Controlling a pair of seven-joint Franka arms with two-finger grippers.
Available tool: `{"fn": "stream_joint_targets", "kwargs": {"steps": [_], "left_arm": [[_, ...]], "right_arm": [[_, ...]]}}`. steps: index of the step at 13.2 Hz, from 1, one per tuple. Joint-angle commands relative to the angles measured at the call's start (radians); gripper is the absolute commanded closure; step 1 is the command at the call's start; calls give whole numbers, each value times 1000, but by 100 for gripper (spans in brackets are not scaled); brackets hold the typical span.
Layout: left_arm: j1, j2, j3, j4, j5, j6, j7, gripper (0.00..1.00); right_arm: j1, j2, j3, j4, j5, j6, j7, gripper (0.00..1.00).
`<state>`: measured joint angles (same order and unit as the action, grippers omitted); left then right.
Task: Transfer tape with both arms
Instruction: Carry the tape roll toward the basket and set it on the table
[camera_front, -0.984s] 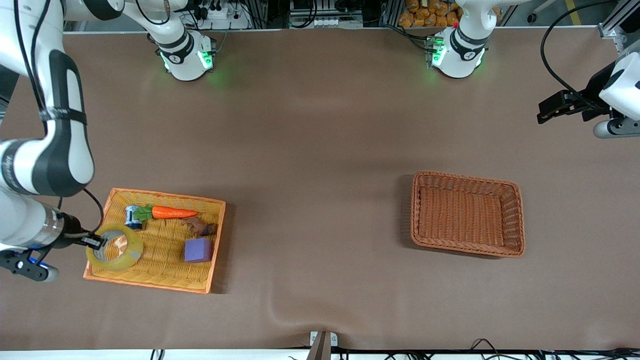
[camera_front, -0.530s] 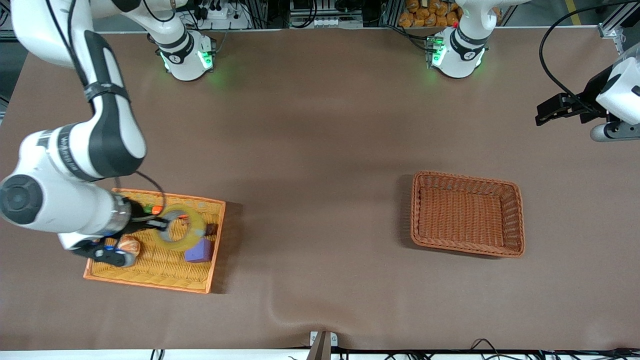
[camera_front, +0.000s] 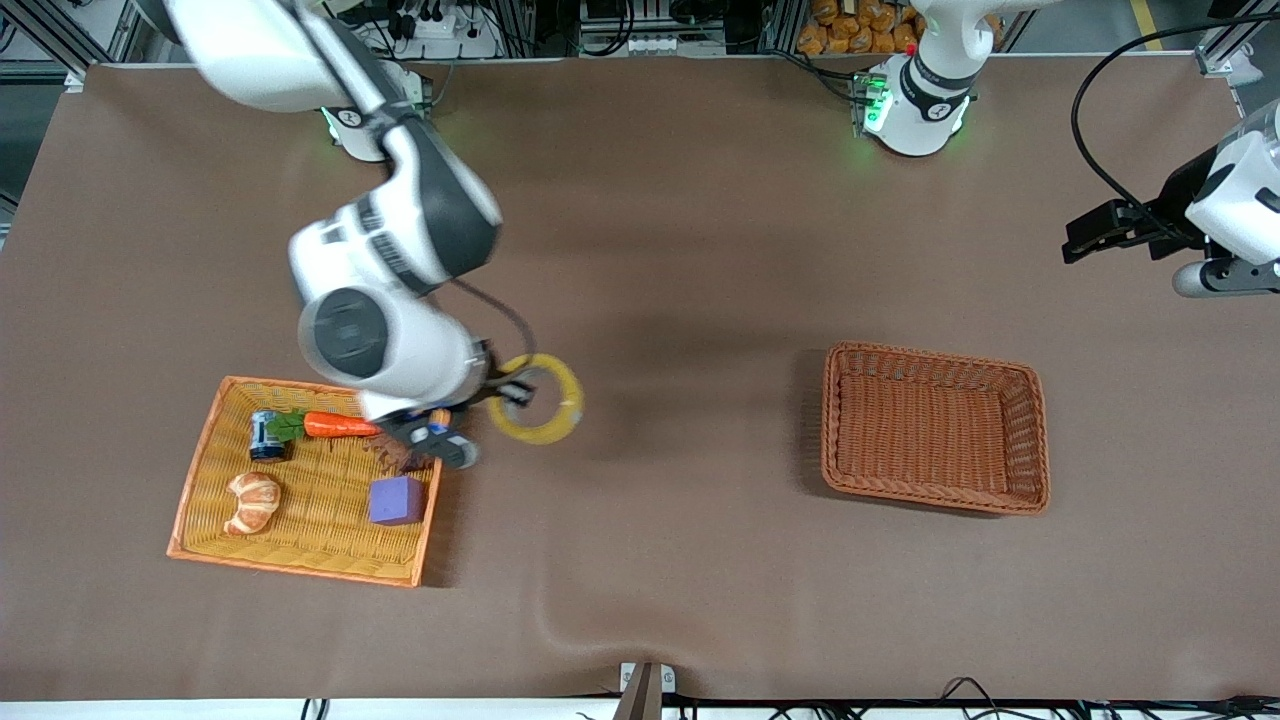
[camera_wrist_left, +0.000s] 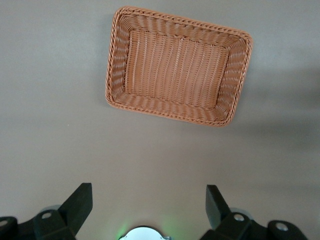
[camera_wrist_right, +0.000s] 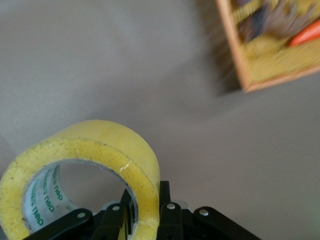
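Observation:
My right gripper will set the tape, still in the air over bare table, down on the bare table (camera_front: 679, 413) between the orange tray and the brown wicker basket.
The tape (camera_front: 540, 400) is a yellowish ring with a grey core. My right gripper (camera_front: 508, 388) is shut on its wall and holds it in the air over bare table, just off the orange tray's (camera_front: 200, 470) edge toward the left arm's end. In the right wrist view the tape (camera_wrist_right: 85, 165) fills the foreground with one finger inside the ring and one outside. My left gripper (camera_front: 1085, 232) is open and empty, up in the air over the table's edge at the left arm's end. The left wrist view shows its open fingers (camera_wrist_left: 77, 205) over bare table.
A brown wicker basket (camera_front: 1030, 440), empty, sits toward the left arm's end; it also shows in the left wrist view (camera_wrist_left: 116, 80). The orange tray holds a carrot (camera_front: 340, 426), a small can (camera_front: 264, 434), a croissant (camera_front: 252, 502), a purple cube (camera_front: 395, 500) and a brown object (camera_front: 400, 458).
My right arm has lifted the tape out of the orange tray and swung it toward the middle of the table. The croissant is now uncovered. My left gripper has drifted slightly.

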<state>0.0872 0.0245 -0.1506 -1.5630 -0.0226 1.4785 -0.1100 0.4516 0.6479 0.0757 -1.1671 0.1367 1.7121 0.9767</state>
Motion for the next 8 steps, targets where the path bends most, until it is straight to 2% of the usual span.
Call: {"fn": "stream_joint_targets", "kwargs": {"steps": [1, 4, 8], "left_arm": [[-6, 14, 2, 8, -28, 23, 7, 0], [-7, 15, -1, 9, -34, 29, 7, 0], [-4, 14, 0, 8, -40, 29, 7, 0]], "right_arm": [[65, 36, -11, -22, 9, 117, 136, 100], [117, 105, -11, -31, 14, 286, 213, 100], [188, 217, -14, -36, 9, 446, 244, 98]]}}
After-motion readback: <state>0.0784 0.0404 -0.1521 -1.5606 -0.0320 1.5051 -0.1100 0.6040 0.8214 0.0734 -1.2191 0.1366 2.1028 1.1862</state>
